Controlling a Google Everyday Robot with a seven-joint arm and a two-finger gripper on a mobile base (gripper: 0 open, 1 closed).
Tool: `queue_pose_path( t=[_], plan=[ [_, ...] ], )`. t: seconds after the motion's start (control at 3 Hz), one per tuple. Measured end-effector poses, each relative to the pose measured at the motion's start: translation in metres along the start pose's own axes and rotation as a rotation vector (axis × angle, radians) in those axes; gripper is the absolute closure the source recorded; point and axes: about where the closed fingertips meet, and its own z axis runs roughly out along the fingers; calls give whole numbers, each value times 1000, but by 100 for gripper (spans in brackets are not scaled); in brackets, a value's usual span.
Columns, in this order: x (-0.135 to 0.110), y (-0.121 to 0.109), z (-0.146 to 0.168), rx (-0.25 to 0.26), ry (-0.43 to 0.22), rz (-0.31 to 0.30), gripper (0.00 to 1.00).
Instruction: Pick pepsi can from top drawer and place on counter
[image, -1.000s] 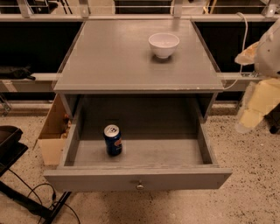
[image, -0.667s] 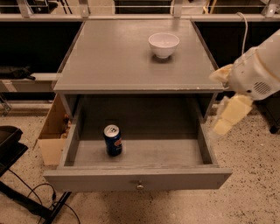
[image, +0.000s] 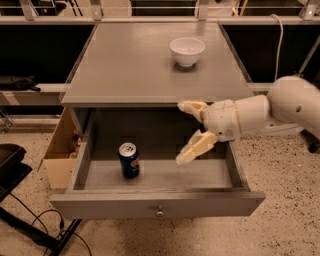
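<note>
The pepsi can in the open drawer is next for my gripper, which should go there and close around the can's middle (image: 130, 162), below its silver top.
The pepsi can (image: 129, 160) stands upright in the left part of the open top drawer (image: 160, 202). It is dark blue with a silver top. My gripper (image: 186, 132) hangs over the right part of the drawer, well to the right of the can and above the drawer floor. Its two pale fingers (image: 195, 148) are spread wide apart and hold nothing. The grey counter (image: 135, 65) lies above the drawer.
A white bowl (image: 187, 51) stands on the counter at the back right. A cardboard box (image: 60, 150) sits on the floor left of the cabinet. Black equipment and cables (image: 20, 200) lie at the lower left. A railing runs behind the cabinet.
My arm has swung in from the right edge to above the drawer's right part. The can and the bowl have not moved.
</note>
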Motion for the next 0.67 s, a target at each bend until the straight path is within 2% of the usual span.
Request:
queue_pose_path(
  t=[0.33,0.67],
  plan=[
    [-10,2,34,8,-239,-17,0],
    [-16,3,43,1,-289,-41,0]
  ],
)
